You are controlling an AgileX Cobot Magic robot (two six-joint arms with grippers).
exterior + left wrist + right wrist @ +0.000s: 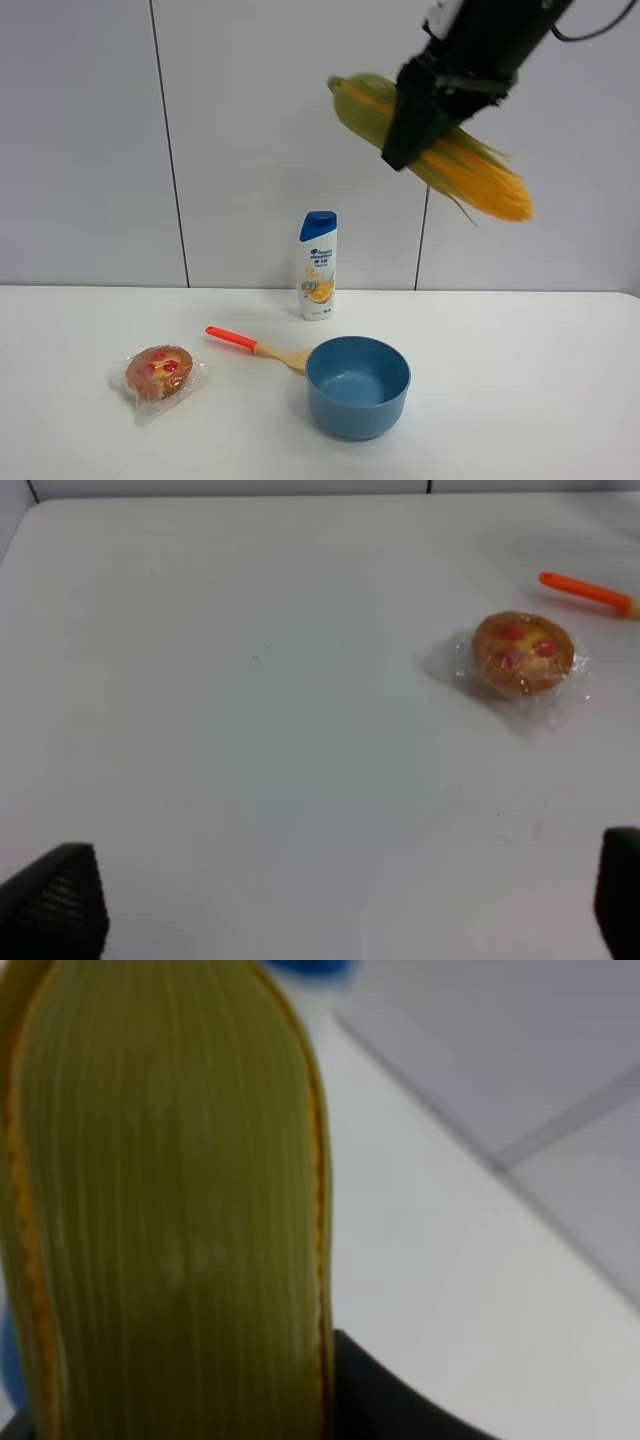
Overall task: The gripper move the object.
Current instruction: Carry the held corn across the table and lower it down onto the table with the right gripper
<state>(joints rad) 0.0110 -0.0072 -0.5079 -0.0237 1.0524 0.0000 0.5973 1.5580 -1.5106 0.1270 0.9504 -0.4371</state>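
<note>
The robot's right gripper needs to let go of the corn cob on the white table (pixel 172 426) just in front of the plastic-wrapped muffin.
The corn cob (pixel 485 178), yellow with green husk, hangs tilted high in the air in front of the back wall, above and to the right of the blue bowl (pixel 352 418). My right gripper (pixel 410 130), a black claw, is shut around its middle. In the right wrist view the green husk (pixel 170 1210) fills the left side, with a black part of the gripper below it. My left gripper (pixel 335 910) is open and empty above the bare table; only its two black fingertips (pixel 55 900) show. It is out of sight in the exterior view.
On the white table lie a plastic-wrapped muffin (pixel 158 372) at the left and a red-handled wooden spatula (pixel 255 347) touching the bowl. A shampoo bottle (pixel 318 265) stands at the back. The left wrist view shows the muffin (pixel 522 652) and the spatula handle (pixel 585 590).
</note>
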